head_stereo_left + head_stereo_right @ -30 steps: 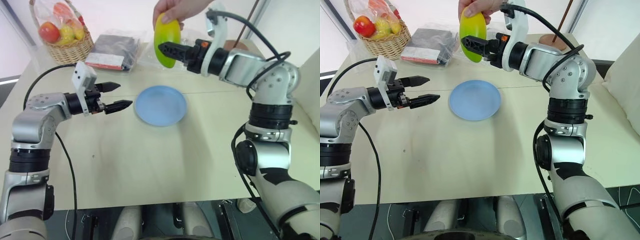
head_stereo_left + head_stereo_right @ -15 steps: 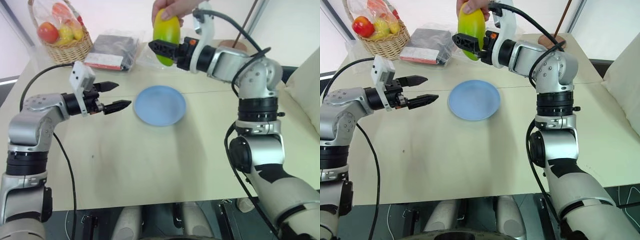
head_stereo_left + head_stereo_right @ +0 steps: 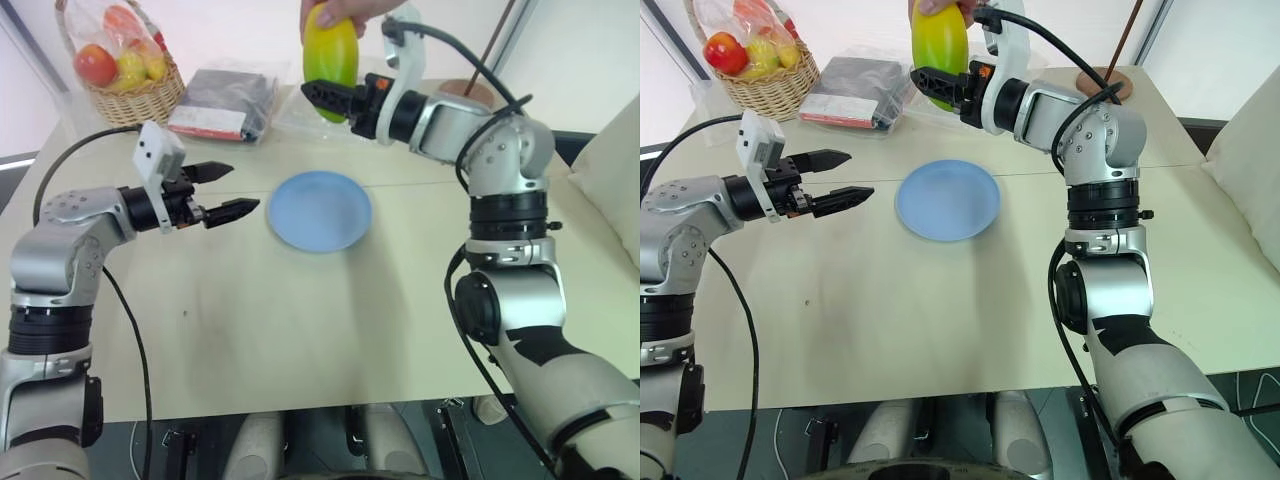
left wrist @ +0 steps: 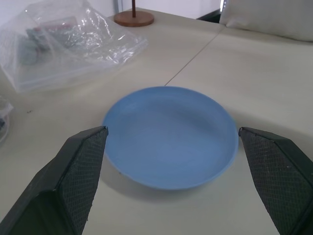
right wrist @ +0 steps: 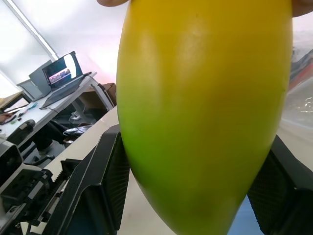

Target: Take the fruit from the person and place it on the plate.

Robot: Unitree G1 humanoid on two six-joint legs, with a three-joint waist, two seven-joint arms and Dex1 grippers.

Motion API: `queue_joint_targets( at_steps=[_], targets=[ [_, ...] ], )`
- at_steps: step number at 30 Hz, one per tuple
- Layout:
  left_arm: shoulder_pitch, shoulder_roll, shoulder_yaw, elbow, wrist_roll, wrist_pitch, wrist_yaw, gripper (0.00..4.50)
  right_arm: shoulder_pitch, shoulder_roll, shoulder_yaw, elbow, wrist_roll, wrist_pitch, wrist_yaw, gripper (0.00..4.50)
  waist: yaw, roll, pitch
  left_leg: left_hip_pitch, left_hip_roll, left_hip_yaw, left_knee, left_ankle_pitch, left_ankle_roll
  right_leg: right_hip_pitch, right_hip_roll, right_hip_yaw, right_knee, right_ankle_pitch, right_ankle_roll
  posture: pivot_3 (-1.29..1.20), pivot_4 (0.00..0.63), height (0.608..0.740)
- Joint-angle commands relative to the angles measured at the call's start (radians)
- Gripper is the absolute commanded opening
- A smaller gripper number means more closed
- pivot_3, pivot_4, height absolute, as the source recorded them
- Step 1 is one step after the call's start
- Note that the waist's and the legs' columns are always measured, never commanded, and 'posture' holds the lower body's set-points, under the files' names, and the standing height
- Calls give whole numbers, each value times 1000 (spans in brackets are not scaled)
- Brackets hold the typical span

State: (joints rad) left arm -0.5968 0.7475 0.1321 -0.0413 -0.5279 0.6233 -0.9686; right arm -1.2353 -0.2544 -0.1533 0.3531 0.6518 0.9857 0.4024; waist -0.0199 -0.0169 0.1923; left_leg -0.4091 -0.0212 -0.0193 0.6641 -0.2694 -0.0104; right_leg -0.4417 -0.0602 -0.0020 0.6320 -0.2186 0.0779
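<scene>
The mango, now held upright at the table's far side, will be let go by my right gripper on the far half of the light blue plate (image 3: pixel 326 195), just past its middle.
A person's hand (image 3: pixel 345 12) holds the fruit (image 3: pixel 330 55), a yellow-green mango, upright by its top at the far side of the table. My right gripper (image 3: pixel 322 98) is shut on the mango's lower half; in the right wrist view a black finger (image 5: pixel 105 181) lies against each side of the fruit (image 5: pixel 205 112). The light blue plate (image 3: pixel 321 210) lies flat and bare on the table below and in front of the mango. To the left of the plate, well above the table, my left gripper (image 3: pixel 243 188) hangs open and points at the plate (image 4: pixel 171 137), holding nothing.
A wicker basket (image 3: pixel 125 70) of wrapped fruit stands at the far left. Next to it lies a plastic bag with a dark package (image 3: pixel 225 100). A wooden lamp base (image 3: pixel 470 90) sits behind my right arm. A pale cushion (image 3: pixel 612 170) borders the table's right side.
My right gripper has shut on the mango, which the hand has turned more upright and shifted slightly left. My left arm has shifted slightly left, and the plate has stayed put.
</scene>
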Motion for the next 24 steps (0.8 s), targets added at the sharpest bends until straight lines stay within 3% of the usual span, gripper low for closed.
queue_joint_targets(
  at_steps=[1, 7, 11, 19, 24],
  targets=[
    [-10, 13, 23, -26, -11, -4, 4, 4500, -49, 6, -18, -28, 7, -15, 12, 2593, 0, 0, 0, 0, 0, 0, 0, 0, 0, 0, 0, 0, 0, 0, 0, 0, 150, 740],
    [-13, 13, 17, -18, -8, -9, 1, 4500, -25, -16, 18, -84, -8, -12, 43, 2593, 1, 0, 0, 0, 0, 0, 0, 0, 0, 0, 0, 0, 0, 0, 0, 0, 150, 740],
    [-1, 31, 16, -17, -8, -2, -17, 4500, 72, -26, 44, -193, 9, 45, 60, 2593, 1, 0, 0, 0, 0, 0, 0, 0, 0, 0, 0, 0, 0, 0, 0, 0, 150, 740],
    [44, 95, 20, -33, -28, 35, -79, 4500, 383, 79, 106, -309, -73, 46, -80, 2593, 0, 0, 0, 0, 0, 0, 0, 0, 0, 0, 0, 0, 1, 0, 0, 0, 150, 740],
    [52, 127, -4, -34, -25, 57, -128, 4500, 418, 129, 123, -208, -152, -47, -113, 2593, -1, 0, 0, 0, 0, 0, 0, 0, 0, -1, 2, 0, 1, 0, 0, 0, 150, 740]
  ],
)
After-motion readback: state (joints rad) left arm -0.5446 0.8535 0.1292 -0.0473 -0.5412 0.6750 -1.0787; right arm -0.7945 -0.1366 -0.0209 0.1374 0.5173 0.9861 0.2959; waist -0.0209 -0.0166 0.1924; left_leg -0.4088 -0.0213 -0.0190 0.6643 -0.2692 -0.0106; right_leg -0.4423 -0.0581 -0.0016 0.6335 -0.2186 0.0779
